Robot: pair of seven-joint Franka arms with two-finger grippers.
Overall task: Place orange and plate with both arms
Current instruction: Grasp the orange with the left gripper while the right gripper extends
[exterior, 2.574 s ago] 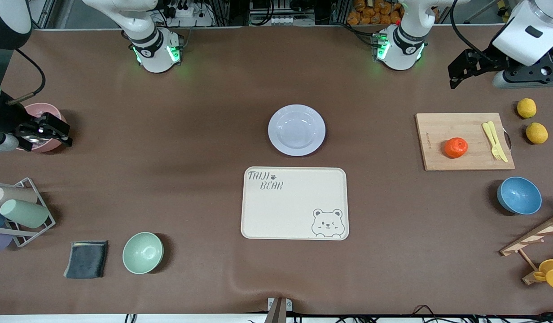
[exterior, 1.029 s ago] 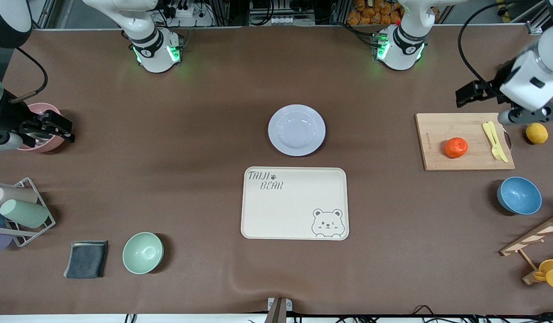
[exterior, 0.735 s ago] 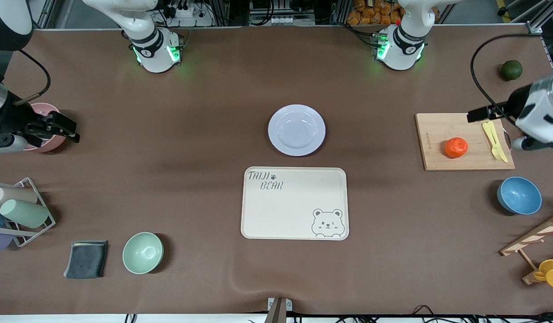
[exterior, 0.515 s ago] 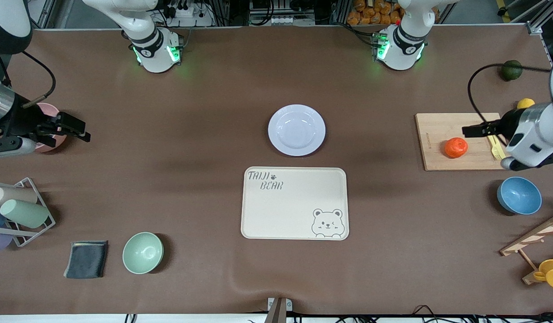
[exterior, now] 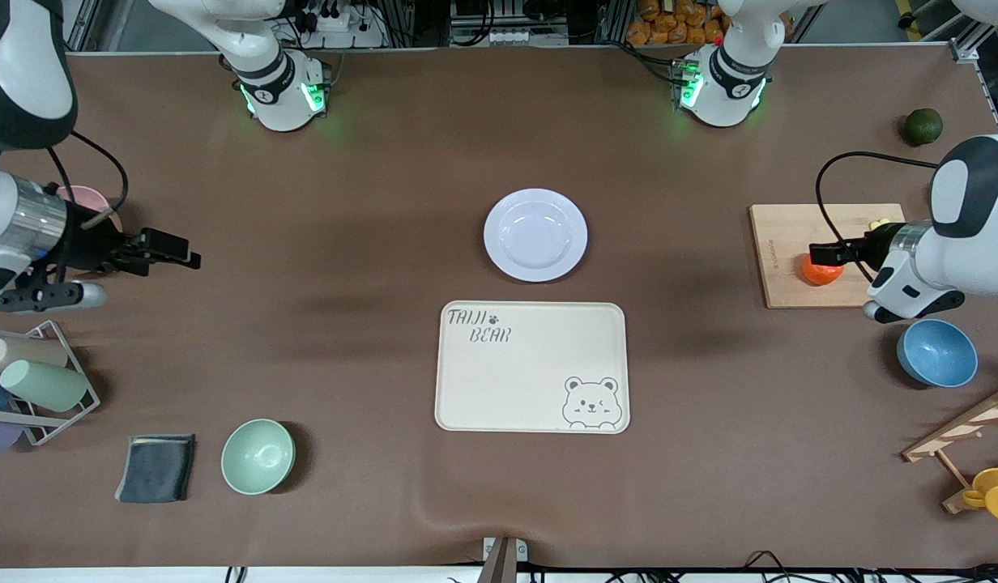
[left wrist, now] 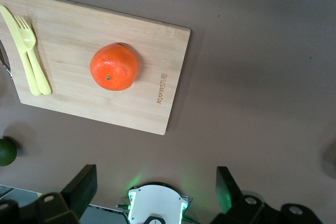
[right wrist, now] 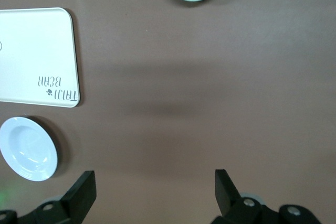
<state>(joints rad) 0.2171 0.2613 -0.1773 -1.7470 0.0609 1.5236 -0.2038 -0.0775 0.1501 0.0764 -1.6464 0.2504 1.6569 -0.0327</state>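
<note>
Next, my left gripper closes around the orange's middle (exterior: 821,271) (left wrist: 114,67) as the orange sits on the wooden cutting board, with one finger on each side of it.
The orange (exterior: 819,274) sits on a wooden cutting board (exterior: 786,231) toward the left arm's end of the table. It also shows in the left wrist view (left wrist: 114,67). My left gripper (exterior: 827,253) is open and empty over the orange, partly hiding it; in its wrist view (left wrist: 155,181) the fingers stand wide apart. The pale lavender plate (exterior: 535,235) lies at the table's middle, also in the right wrist view (right wrist: 29,149). My right gripper (exterior: 183,253) is open and empty over bare table near the right arm's end (right wrist: 152,182).
A cream bear tray (exterior: 531,367) lies nearer the camera than the plate. A blue bowl (exterior: 936,352), dark green fruit (exterior: 923,125), green bowl (exterior: 258,456), grey cloth (exterior: 156,467), cup rack (exterior: 29,380) and pink bowl (exterior: 90,197) ring the table. A yellow fork (left wrist: 26,51) lies on the board.
My left gripper has swung from the table's end, past the lemons, to over the orange on the board. My right gripper has moved from the pink bowl toward the table's middle.
</note>
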